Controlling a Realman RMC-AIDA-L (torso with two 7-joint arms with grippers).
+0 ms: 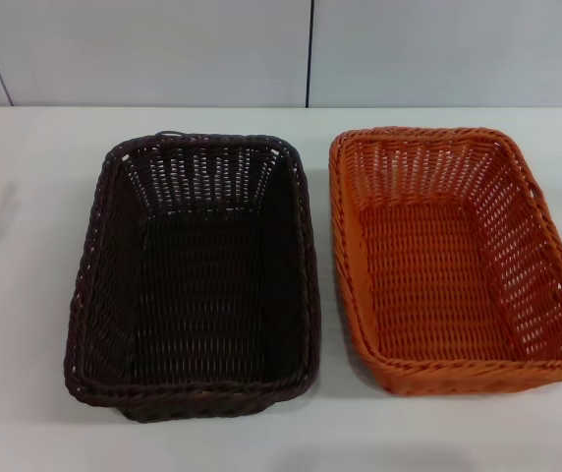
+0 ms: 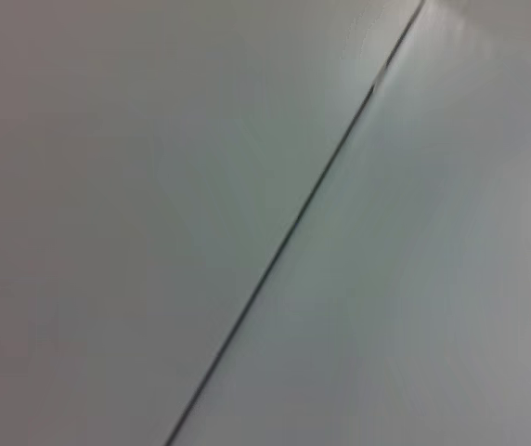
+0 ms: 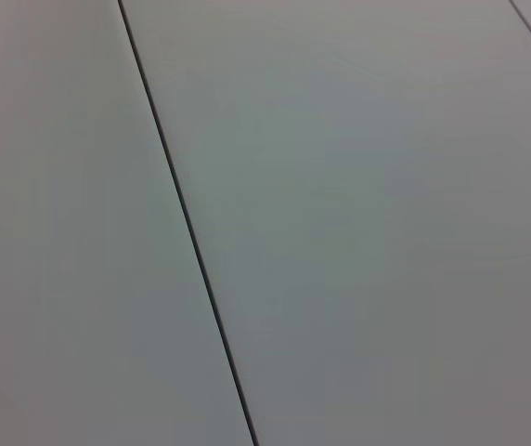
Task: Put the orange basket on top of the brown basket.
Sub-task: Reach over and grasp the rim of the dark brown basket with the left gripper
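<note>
The brown basket has a side facing away from the orange basket, and my left gripper will next grab the middle of the long rim [image 1: 90, 242] there.
The brown basket [image 1: 195, 275] stands on the white table in the head view, left of centre. The orange basket [image 1: 453, 258] stands beside it on the right, with a narrow gap between them. Both are upright and empty. Neither gripper shows in the head view. The two wrist views show only plain grey panels with a dark seam, and no fingers.
The white table [image 1: 26, 295] runs to the back wall [image 1: 163, 49], which has dark vertical seams. Bare table lies to the left of the brown basket and in front of both baskets.
</note>
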